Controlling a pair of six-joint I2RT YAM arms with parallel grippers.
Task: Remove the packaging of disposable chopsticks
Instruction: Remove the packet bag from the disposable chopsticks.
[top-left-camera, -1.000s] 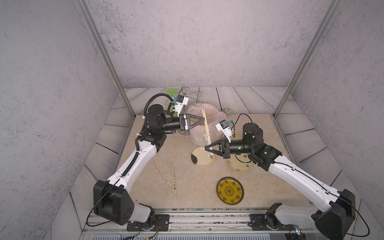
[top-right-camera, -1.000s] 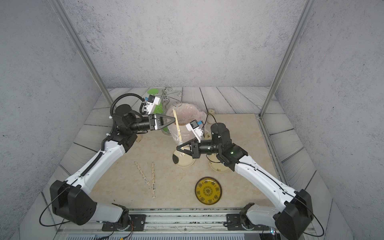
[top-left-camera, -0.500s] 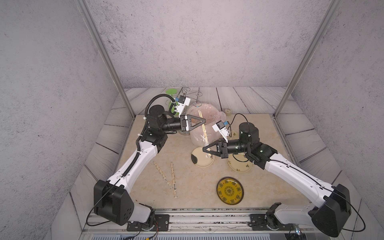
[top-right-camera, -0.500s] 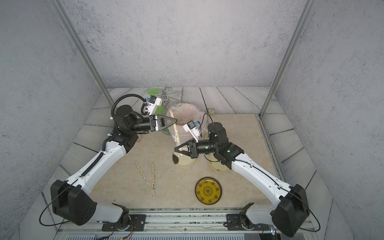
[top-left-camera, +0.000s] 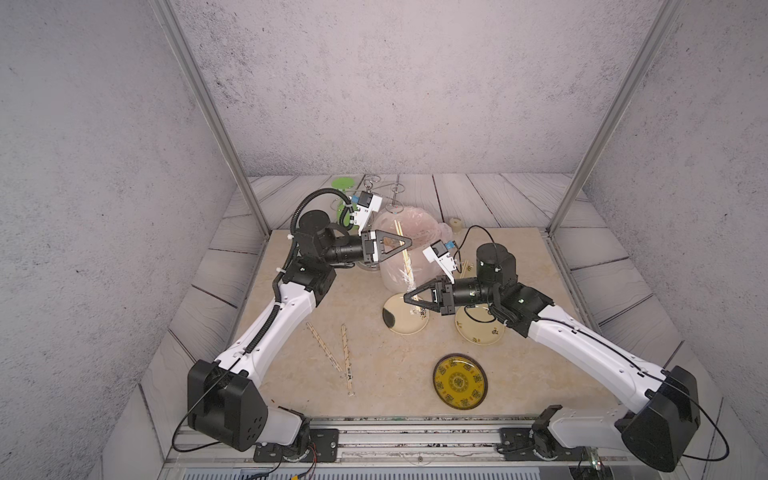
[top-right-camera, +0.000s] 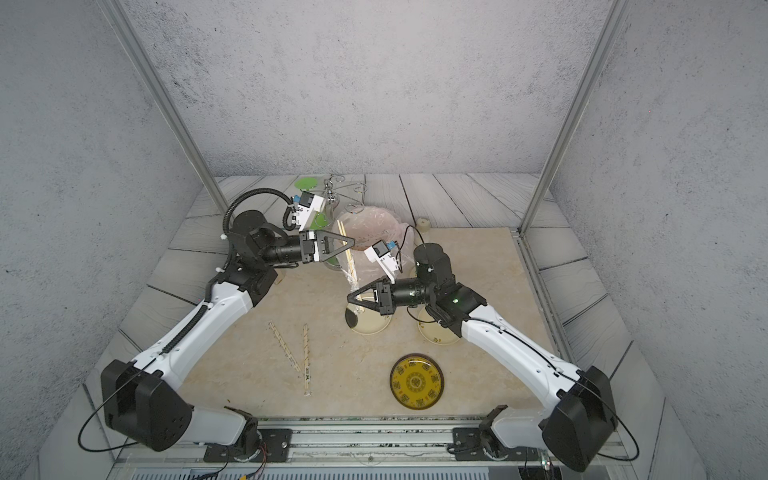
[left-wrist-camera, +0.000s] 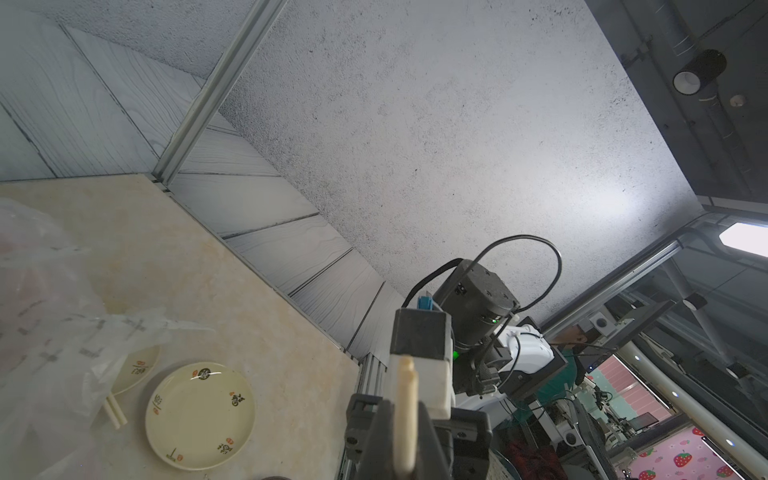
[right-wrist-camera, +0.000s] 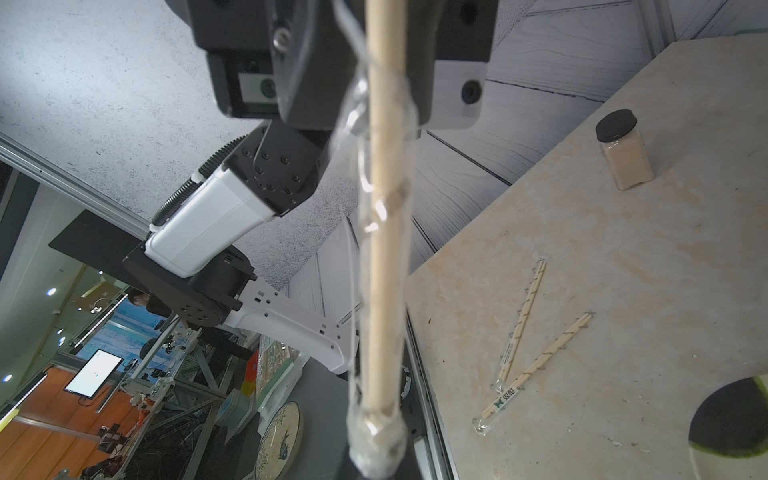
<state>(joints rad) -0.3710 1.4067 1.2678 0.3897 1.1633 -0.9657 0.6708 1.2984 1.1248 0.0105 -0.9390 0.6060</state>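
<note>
Next, I open my right gripper, which pinches the sleeve over the chopsticks' lower ends, and take only the sleeve's end (top-right-camera: 359, 310) before my left gripper pulls away.
A pair of disposable chopsticks (top-left-camera: 400, 232) stands nearly upright in the air between my grippers in both top views. My left gripper (top-left-camera: 409, 242) is shut on the bare upper part of the sticks (left-wrist-camera: 406, 411). The packaging (right-wrist-camera: 376, 436), a clear crinkled sleeve, is bunched on their lower part (top-left-camera: 410, 279). My right gripper (top-left-camera: 405, 296) is shut on that lower end of the sleeve. Two more wrapped pairs (top-left-camera: 324, 347) (top-left-camera: 346, 358) lie crossed on the table near the left arm.
A pinkish plastic bag (top-left-camera: 422, 222) sits behind the grippers. Below the right gripper are a cream plate with a dark patch (top-left-camera: 405, 326) and another cream plate (top-left-camera: 478, 334). A yellow patterned plate (top-left-camera: 460, 381) lies near the front. A jar (right-wrist-camera: 625, 156) stands on the table.
My left gripper, open around the sticks half a second ago, has closed on them. The right gripper has stayed shut on the sleeve and shifted slightly left.
</note>
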